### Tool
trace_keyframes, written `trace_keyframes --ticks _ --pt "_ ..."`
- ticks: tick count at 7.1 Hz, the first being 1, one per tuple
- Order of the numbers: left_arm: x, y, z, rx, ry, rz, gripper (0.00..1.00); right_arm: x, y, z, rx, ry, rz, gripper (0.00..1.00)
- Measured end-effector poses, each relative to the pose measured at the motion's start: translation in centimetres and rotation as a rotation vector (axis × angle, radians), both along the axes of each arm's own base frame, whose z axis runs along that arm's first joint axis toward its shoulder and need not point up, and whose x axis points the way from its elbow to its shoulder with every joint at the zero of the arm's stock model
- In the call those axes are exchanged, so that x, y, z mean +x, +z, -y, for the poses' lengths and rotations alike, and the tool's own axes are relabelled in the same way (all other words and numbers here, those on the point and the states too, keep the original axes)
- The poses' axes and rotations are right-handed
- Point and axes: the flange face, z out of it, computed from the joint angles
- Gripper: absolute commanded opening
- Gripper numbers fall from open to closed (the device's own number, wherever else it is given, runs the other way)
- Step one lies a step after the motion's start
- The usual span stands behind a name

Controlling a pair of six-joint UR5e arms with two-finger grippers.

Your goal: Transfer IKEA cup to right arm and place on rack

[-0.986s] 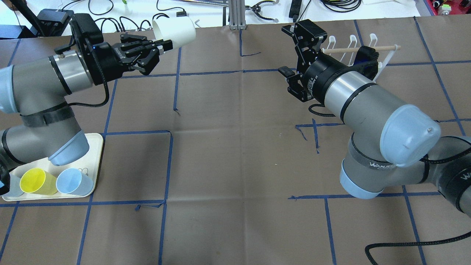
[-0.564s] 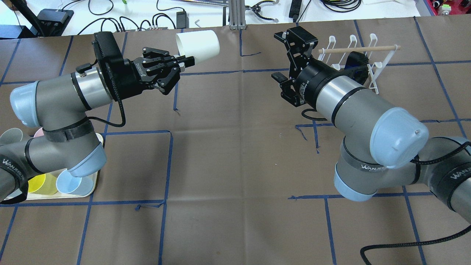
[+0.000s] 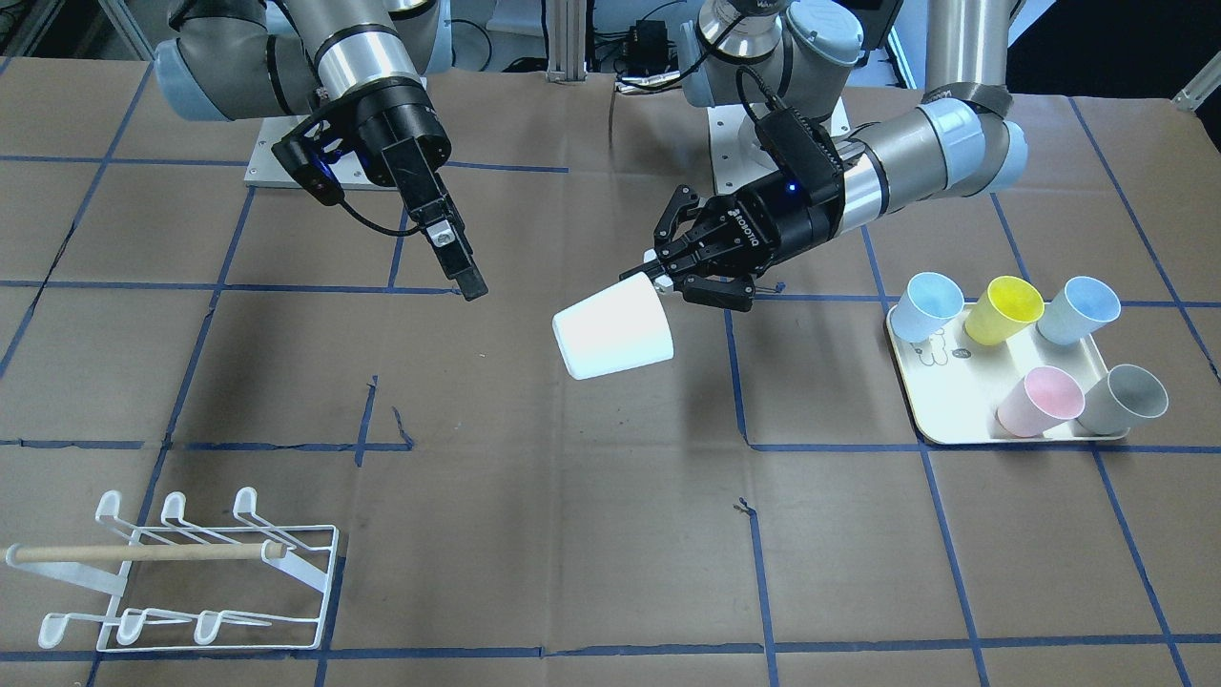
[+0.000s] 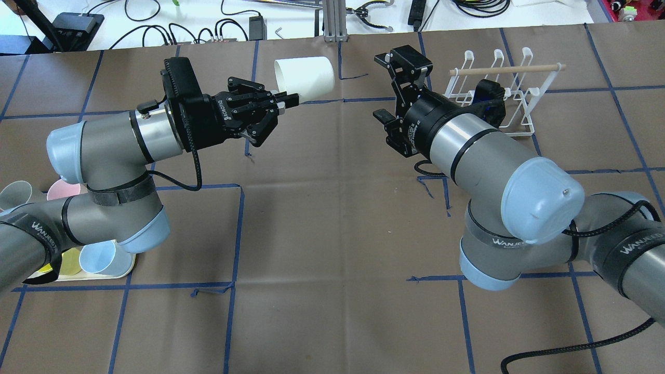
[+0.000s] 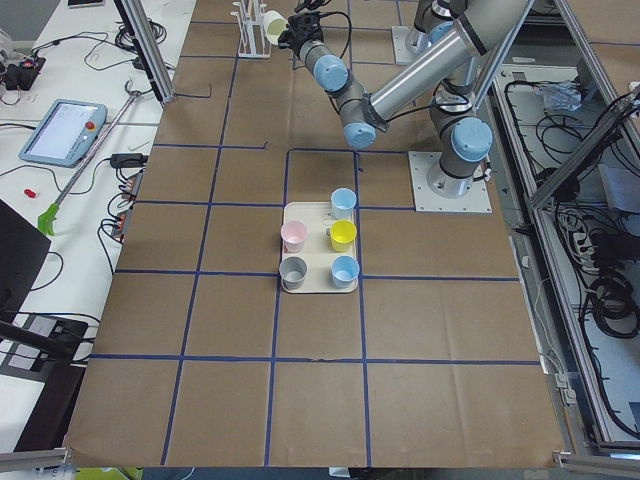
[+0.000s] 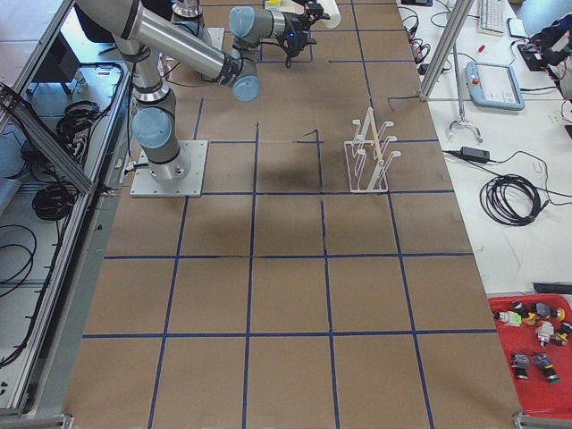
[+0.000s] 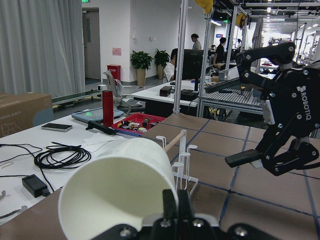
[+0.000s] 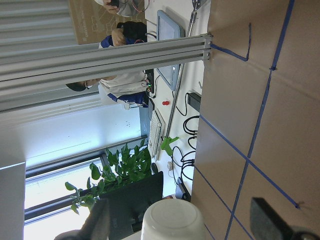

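Observation:
My left gripper has the rim of the white IKEA cup. So next my right gripper grabs that cup by the cup's side (image 3: 596, 337) (image 8: 172, 233) near its base.
The white IKEA cup (image 4: 304, 77) hangs sideways in the air over the far middle of the table, with my left gripper (image 4: 287, 98) shut on its rim. From the front the cup (image 3: 613, 330) points its base toward my right arm, with the left gripper (image 3: 658, 278) behind it. My right gripper (image 4: 403, 65) is open and a short gap to the right of the cup, touching nothing. Its wrist view shows the cup's base (image 8: 172, 223) between the blurred fingers. The white wire rack (image 4: 497, 83) with its wooden dowel stands beyond my right arm.
A cream tray (image 3: 954, 426) near my left arm's base holds several coloured cups, among them a yellow cup (image 3: 1002, 308) and a pink cup (image 3: 1040, 400). Cables and tools lie beyond the table's far edge (image 4: 156, 21). The rack (image 3: 181, 572) stands alone in its corner.
My left arm has carried the cup rightward toward the table's middle. My right arm has shifted left toward it, its gripper still open.

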Motion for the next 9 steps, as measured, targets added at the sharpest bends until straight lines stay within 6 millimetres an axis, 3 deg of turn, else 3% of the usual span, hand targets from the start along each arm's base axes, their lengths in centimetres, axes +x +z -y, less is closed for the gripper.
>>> trace_keyframes --ticks 3,6,9 --pt "-1.3 -0.1 -0.5 0.006 -0.025 0.0 0.0 2.2 0.1 -0.8 0.035 -0.027 -0.005 1.0" --pt "-1.3 -0.2 -0.5 0.008 -0.026 -0.001 0.0 3.2 0.5 0.0 0.067 -0.036 0.009 0.99" --pt "-1.3 -0.2 -0.5 0.009 -0.026 -0.001 0.0 5.7 0.2 1.7 0.075 -0.031 0.006 1.0"
